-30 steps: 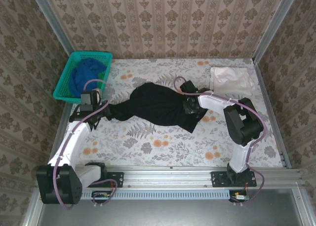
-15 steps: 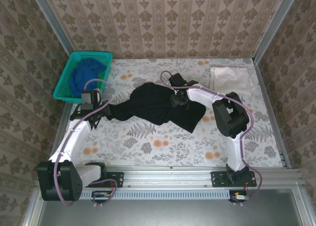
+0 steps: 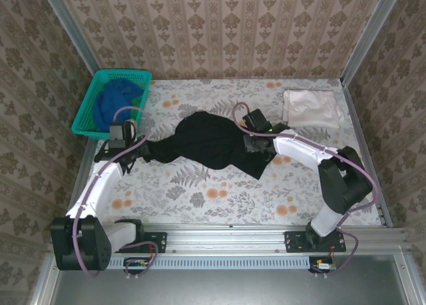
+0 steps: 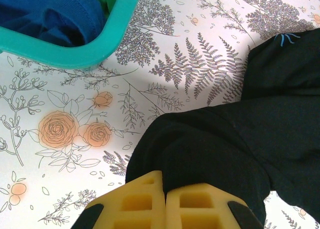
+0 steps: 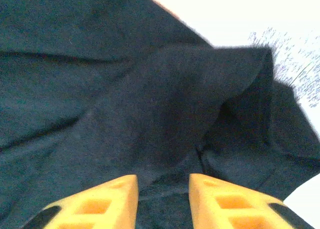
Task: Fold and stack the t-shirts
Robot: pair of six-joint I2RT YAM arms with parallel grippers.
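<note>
The end of the black t-shirt lies doubled over itself, so the robot's right gripper will grab the top layer's edge [image 5: 187, 156] and pull the t-shirt flat before folding.
The large black t-shirt [image 3: 213, 145] lies rumpled across the middle of the table. Its light-blue chest mark [image 4: 286, 37] shows in the left wrist view. My left gripper [image 3: 142, 150] [image 4: 165, 188] is shut on the shirt's left end, with black cloth [image 4: 235, 139] pinched between the yellow pads. My right gripper [image 3: 253, 143] [image 5: 163, 186] sits low over the shirt's right part. Its fingers [image 5: 100, 199] stand apart, and a ridge of black cloth [image 5: 150, 114] lies between them. A pale white-pink t-shirt [image 3: 310, 108] lies folded at the back right. The blue t-shirt [image 3: 114, 98] [image 4: 45, 11] is in the basket.
The teal mesh basket [image 3: 88, 112] [image 4: 75, 54] stands at the back left, close to my left wrist. Bare flowered tabletop [image 3: 219, 195] runs in front of the black shirt. Metal frame rails and papered walls enclose the table.
My right gripper swung left and back over the black shirt, then returned right, and it rose. The shirt's middle barely changed. The left gripper kept its hold and stayed put.
</note>
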